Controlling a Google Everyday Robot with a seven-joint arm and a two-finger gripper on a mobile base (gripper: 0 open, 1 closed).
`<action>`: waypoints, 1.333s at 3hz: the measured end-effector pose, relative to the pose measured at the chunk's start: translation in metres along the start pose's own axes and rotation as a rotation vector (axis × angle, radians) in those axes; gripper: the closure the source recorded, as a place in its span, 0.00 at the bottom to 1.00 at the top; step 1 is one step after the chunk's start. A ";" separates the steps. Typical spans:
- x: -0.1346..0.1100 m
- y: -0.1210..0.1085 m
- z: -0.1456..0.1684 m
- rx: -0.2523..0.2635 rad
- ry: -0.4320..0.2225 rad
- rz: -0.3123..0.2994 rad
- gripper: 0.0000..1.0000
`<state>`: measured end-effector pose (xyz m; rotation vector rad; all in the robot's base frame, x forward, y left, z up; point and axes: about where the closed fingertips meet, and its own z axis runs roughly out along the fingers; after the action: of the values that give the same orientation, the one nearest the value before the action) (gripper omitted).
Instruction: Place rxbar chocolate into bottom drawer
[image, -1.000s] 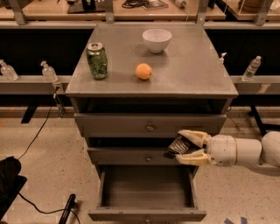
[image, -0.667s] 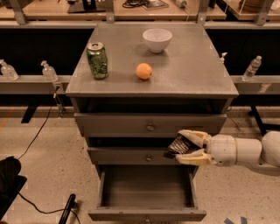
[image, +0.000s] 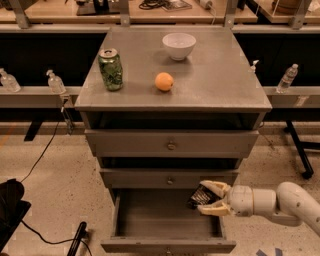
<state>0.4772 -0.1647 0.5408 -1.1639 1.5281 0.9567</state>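
The robot's gripper should release the rxbar chocolate near the middle of the bottom drawer's grey tray (image: 177, 215).
The bottom drawer (image: 150, 220) of the grey cabinet stands pulled open, showing a plain grey tray. My gripper (image: 207, 198) reaches in from the right over the drawer's right rear part, just under the middle drawer front. Its cream fingers (image: 215, 209) are shut on the rxbar chocolate (image: 199, 196), a dark flat bar with white lettering, held tilted above the tray.
On the cabinet top (image: 220, 80) stand a green can (image: 110, 69), an orange (image: 164, 81) and a white bowl (image: 179, 45). The two upper drawers (image: 171, 145) are shut. Bottles (image: 288, 78) line a shelf behind. A black cable and bag (image: 10, 205) lie on the floor at left.
The gripper with the bar has dropped from in front of the middle drawer down to over the open bottom drawer.
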 end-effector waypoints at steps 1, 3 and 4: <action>0.081 -0.004 0.016 -0.020 0.031 0.043 1.00; 0.211 -0.029 0.054 0.084 0.109 0.156 1.00; 0.239 -0.029 0.070 0.148 0.150 0.186 1.00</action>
<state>0.4999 -0.1584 0.2910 -1.0207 1.8213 0.8757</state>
